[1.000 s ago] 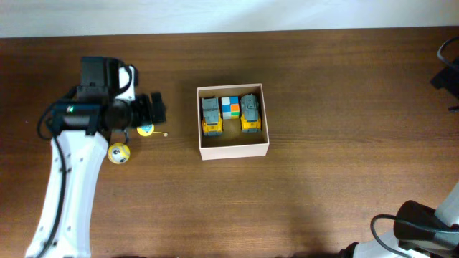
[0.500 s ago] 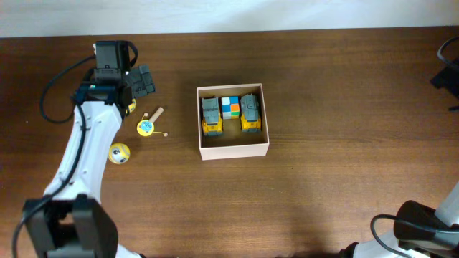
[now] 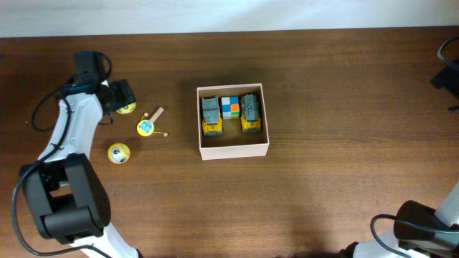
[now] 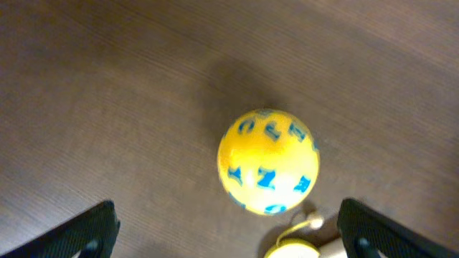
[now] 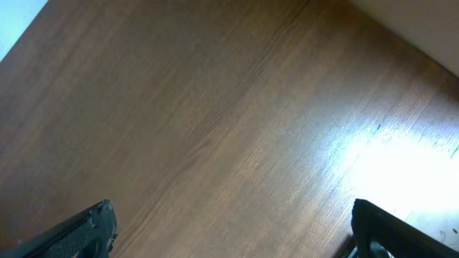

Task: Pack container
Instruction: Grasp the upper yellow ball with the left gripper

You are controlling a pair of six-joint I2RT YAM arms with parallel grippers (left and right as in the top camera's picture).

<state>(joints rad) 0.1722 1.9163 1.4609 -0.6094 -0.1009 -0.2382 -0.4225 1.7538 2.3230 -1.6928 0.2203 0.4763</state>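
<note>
My left gripper is going to close around the sides of the yellow ball (image 3: 126, 108) (image 4: 269, 163) with blue letters, the ball on the far side of the disc toy.
The container (image 3: 234, 150), a cream-walled box, stands at the table's middle and holds two yellow-grey toy trucks (image 3: 210, 115) (image 3: 249, 112) and a coloured cube (image 3: 229, 107). My left gripper (image 3: 120, 96) is open and hovers over a yellow ball with blue letters (image 3: 127, 109). In the left wrist view the ball (image 4: 268, 170) lies ahead between the open fingers (image 4: 93, 228), untouched, and my left gripper (image 4: 229, 231) holds nothing. My right gripper (image 5: 237, 233) is open and empty over bare wood.
A yellow disc toy with a stick (image 3: 146, 127) and a second yellow ball (image 3: 119, 153) lie left of the container. The disc toy's edge shows in the left wrist view (image 4: 294, 249). The right arm's base (image 3: 423, 228) sits at the front right corner.
My left arm has swung back and to the left, from beside the disc toy to above the far-left yellow ball. The toys and container have not moved.
</note>
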